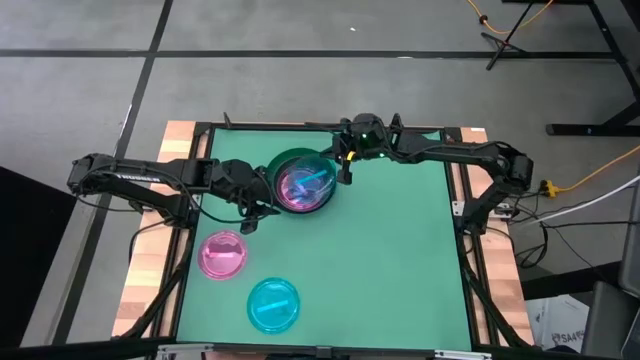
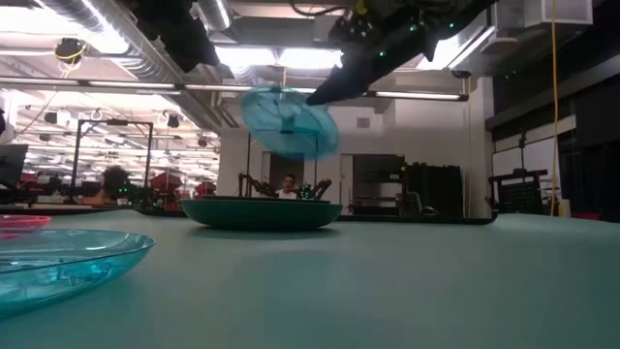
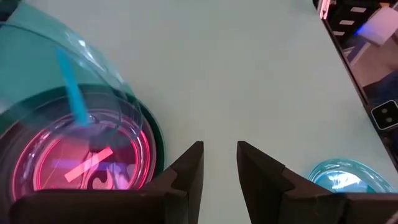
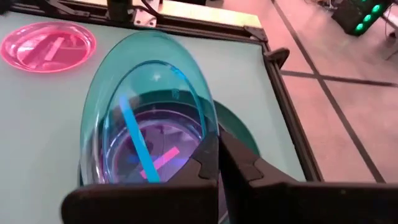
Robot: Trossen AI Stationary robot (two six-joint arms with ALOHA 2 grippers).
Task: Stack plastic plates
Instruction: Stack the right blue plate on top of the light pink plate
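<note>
Next, my right gripper lets go of the cyan plate on the pink plate lying in the large dark green plate [image 1: 302, 186] [image 4: 158, 153].
A large dark green plate [image 1: 283, 163] rests on the table's far middle, with a translucent pink plate [image 3: 93, 163] lying in it. My right gripper [image 1: 346, 170] is shut on a translucent cyan plate [image 2: 289, 121] and holds it tilted above that stack. My left gripper [image 3: 219, 163] is open and hovers just left of and nearer than the green plate [image 3: 155, 134], touching nothing. A second pink plate [image 1: 222, 253] and a second cyan plate [image 1: 273, 305] lie flat on the near left of the table. A dark grey plate lies in the green plate, under the pink one. My right gripper pinches the cyan plate's rim [image 4: 209, 127] between its two fingers [image 4: 239, 165], on the side toward the table's right. The fingers come slanting down from the far right. The plate is lifted clear and steeply tilted over the green plate [image 2: 262, 212].
The green mat [image 1: 400, 260] is bare on its middle and right. Wooden table edges and a black frame [image 1: 462, 190] run round the mat. In the low view, the near cyan plate [image 2: 58, 262] fills the left foreground.
</note>
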